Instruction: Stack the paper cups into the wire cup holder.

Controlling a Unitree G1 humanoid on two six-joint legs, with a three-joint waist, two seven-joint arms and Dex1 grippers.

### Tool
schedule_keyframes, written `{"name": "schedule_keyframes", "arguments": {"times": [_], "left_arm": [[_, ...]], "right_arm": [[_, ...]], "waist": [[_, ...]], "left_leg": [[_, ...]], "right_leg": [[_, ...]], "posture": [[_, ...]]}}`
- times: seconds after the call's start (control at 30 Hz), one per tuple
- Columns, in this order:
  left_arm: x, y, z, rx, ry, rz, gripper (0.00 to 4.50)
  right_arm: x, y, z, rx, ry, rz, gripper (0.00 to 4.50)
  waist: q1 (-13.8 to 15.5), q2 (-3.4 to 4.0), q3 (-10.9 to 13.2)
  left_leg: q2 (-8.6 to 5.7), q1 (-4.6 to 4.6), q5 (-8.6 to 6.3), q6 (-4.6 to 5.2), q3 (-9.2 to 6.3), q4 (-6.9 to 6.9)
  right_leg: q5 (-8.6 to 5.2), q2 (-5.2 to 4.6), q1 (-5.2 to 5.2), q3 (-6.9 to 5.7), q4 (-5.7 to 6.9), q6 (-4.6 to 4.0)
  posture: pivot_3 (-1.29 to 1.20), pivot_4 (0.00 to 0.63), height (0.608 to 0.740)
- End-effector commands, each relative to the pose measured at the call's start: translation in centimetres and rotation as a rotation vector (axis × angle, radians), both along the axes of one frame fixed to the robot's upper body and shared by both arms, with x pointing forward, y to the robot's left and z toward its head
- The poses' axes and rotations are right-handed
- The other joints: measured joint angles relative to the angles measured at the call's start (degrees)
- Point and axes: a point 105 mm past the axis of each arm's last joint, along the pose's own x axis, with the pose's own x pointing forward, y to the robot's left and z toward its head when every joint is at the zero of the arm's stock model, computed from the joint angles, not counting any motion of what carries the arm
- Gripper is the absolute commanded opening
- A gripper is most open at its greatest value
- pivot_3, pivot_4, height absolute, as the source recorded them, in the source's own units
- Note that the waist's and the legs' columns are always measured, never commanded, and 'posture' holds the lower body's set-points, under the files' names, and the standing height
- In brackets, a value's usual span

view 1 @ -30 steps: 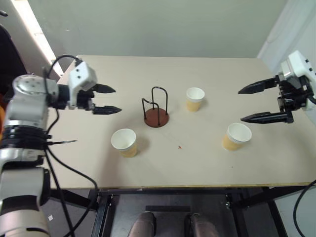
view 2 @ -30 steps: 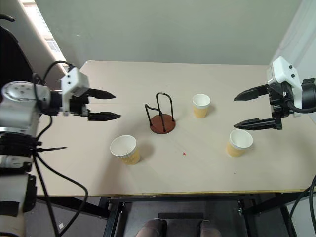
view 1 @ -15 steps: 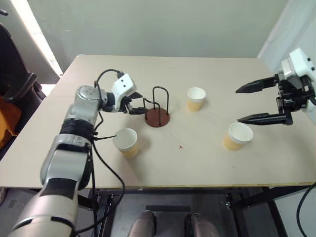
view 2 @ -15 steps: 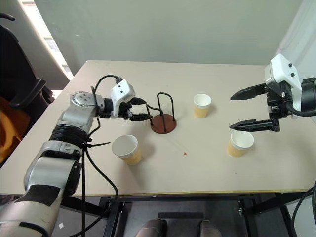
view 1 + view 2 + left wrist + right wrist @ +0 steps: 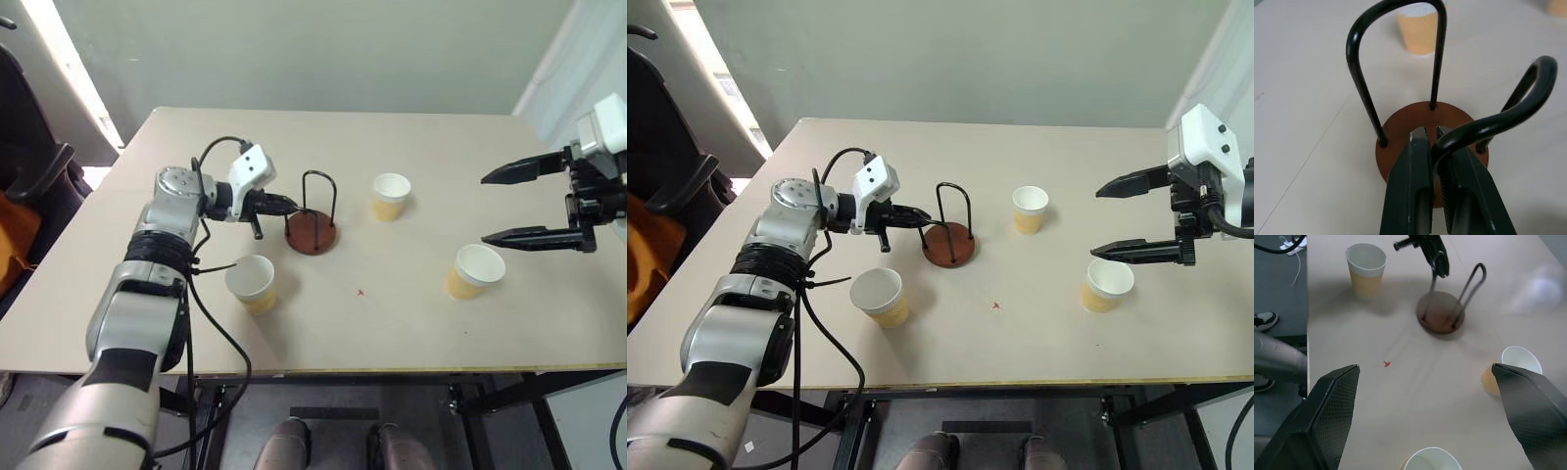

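My right gripper has a paper cup closest to it. Next, it should close on the near-side rim of the paper cup (image 5: 485, 283) (image 5: 1405, 466), on the rim's side toward the table's front edge.
The wire cup holder (image 5: 312, 231), a reddish-brown disc with two black wire loops, stands mid-table. My left gripper (image 5: 287, 206) is shut on its nearer loop (image 5: 1508, 110), the wire pinched between the fingers above the disc (image 5: 1405, 122). Three tan paper cups stand upright and apart on the table: one (image 5: 252, 282) in front of the left gripper, one (image 5: 390, 195) right of the holder, and one (image 5: 474, 270) at the right. My right gripper (image 5: 486, 209) hangs open well above that right cup, holding nothing.
The light wooden table (image 5: 411, 333) has its front edge near me. A small red mark (image 5: 360, 291) lies in front of the holder. A dark chair (image 5: 29, 186) stands past the table's left edge.
My left gripper has swung right from the table's left side to the holder and shut on its nearer wire loop. The right gripper has stayed open in much the same place.
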Motion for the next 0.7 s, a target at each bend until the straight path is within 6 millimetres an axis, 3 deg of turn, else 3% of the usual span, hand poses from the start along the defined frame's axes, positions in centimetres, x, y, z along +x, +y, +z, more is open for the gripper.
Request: {"name": "schedule_keyframes", "arguments": {"times": [0.03, 0.17, 0.27, 0.37, 0.43, 0.7], "left_arm": [[-2.7, -2.4, 2.8, -0.057, -0.039, -0.154, 0.09], [-7.2, -5.0, 2.5, -0.048, 0.009, -0.333, 0.09], [-8.4, -5.8, 1.4, -0.022, 0.038, -0.369, 0.09], [-8.3, -6.6, 0.0, 0.010, 0.044, -0.363, 0.09], [-8.0, -7.0, -0.9, 0.027, 0.043, -0.356, 0.09], [-7.3, -8.0, -3.1, 0.063, 0.045, -0.344, 0.09]], "right_arm": [[-1.1, 0.1, 0.1, -0.041, -0.009, 0.027, 4.50], [-2.2, 0.9, -3.0, -0.108, 0.086, 0.093, 4.50], [-2.1, 1.2, -4.1, -0.129, 0.095, 0.100, 4.50], [-1.9, 1.5, -5.1, -0.154, 0.103, 0.101, 4.50], [-1.9, 1.7, -5.7, -0.177, 0.112, 0.102, 4.50], [-1.5, 2.0, -6.3, -0.200, 0.097, 0.077, 4.50]], "waist": [[0.2, 0.01, 0.0], [0.3, 0.01, 0.0], [0.3, 0.01, 0.0], [0.3, 0.01, 0.0], [0.3, 0.01, 0.0], [0.2, 0.02, 0.0]], "left_leg": [[-0.03, -0.06, 0.01, -0.02, -0.02, 0.08], [-0.05, -0.37, -0.14, 0.00, 0.00, 0.71], [-0.12, -0.39, -0.25, 0.06, 0.15, 0.85], [-0.08, -0.27, -0.25, 0.08, 0.17, 0.89], [-0.04, -0.02, -0.61, 0.73, 0.16, 0.88], [-0.05, 0.30, -0.63, 0.79, 0.17, 0.87]], "right_leg": [[-0.03, 0.00, 0.00, 0.00, 0.01, 0.06], [-0.18, -0.02, 0.00, 0.01, 0.01, 0.24], [-0.19, -0.10, -0.01, 0.07, 0.01, 0.31], [-0.14, -0.13, 0.05, 0.12, 0.08, 0.35], [-0.11, -0.14, 0.29, 0.12, 0.08, 0.32], [-0.19, -0.14, 0.62, 0.17, -0.01, -0.07]], "posture": [[0.00, 0.150, 0.740], [0.00, 0.150, 0.740], [0.00, 0.150, 0.740], [0.00, 0.150, 0.740], [0.00, 0.150, 0.740], [0.00, 0.150, 0.740]]}}
